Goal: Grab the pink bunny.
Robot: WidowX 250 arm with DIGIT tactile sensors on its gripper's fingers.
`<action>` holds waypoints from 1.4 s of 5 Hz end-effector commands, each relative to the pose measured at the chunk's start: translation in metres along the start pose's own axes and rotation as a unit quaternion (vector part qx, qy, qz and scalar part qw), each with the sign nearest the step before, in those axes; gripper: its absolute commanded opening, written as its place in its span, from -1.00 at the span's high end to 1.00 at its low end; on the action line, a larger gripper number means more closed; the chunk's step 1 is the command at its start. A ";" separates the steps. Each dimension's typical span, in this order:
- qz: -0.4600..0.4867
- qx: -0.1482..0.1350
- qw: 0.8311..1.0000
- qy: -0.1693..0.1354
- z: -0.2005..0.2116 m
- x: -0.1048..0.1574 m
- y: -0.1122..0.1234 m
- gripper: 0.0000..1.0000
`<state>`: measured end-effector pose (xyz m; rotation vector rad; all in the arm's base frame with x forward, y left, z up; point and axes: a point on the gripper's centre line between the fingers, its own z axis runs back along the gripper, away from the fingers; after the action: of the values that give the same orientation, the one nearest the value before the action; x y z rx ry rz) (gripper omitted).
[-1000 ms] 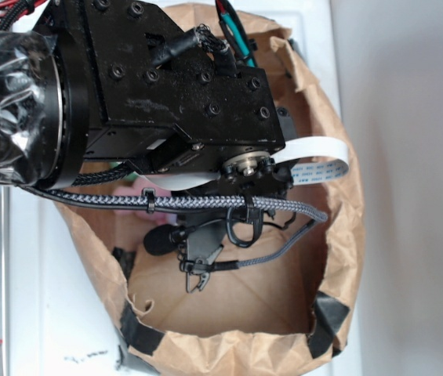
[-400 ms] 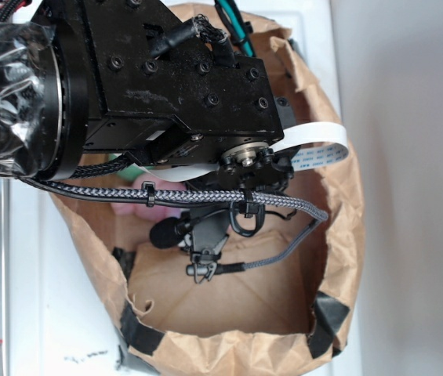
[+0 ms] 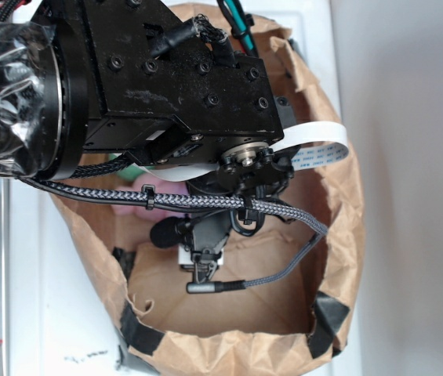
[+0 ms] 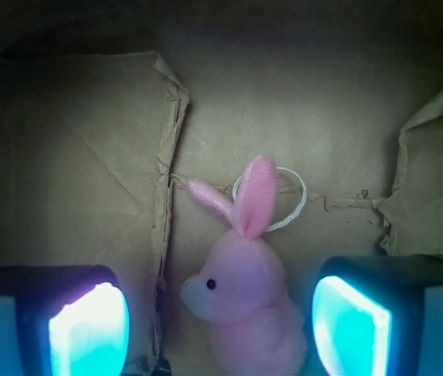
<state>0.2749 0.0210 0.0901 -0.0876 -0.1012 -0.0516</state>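
My gripper needs to stay open, move lower and close around the bunny's neck [image 4: 254,317], because the pink bunny lies deeper than its fingers and off-centre.
The pink bunny [image 4: 246,286] lies on the floor of a brown paper bag [image 4: 88,157], ears pointing away, white muzzle turned left, a white loop behind its ears. My gripper [image 4: 221,325] is open, with the bunny between its two glowing pads [image 4: 89,329], nearer the right one and touching neither. In the exterior view the arm reaches down into the bag [image 3: 339,235]; only a sliver of the pink bunny [image 3: 133,196] shows under the braided cable, and the gripper [image 3: 201,262] sits low inside.
The bag's folded walls [image 4: 425,188] rise on both sides of the gripper. A crumpled seam [image 4: 170,180] runs down the bag floor just left of the bunny. The bag stands on a white surface [image 3: 56,313] beside a grey wall.
The gripper has dropped lower into the bag and shifted slightly; the braided cable sags further down on the right.
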 end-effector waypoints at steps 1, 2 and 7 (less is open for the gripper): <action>0.001 -0.004 0.999 -0.034 0.017 0.008 0.003 1.00; 0.003 -0.005 0.999 -0.034 0.017 0.010 0.004 1.00; -0.004 0.003 0.999 -0.039 0.017 0.009 0.003 1.00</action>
<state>0.2788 0.0202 0.0898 -0.0960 -0.1134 -0.0623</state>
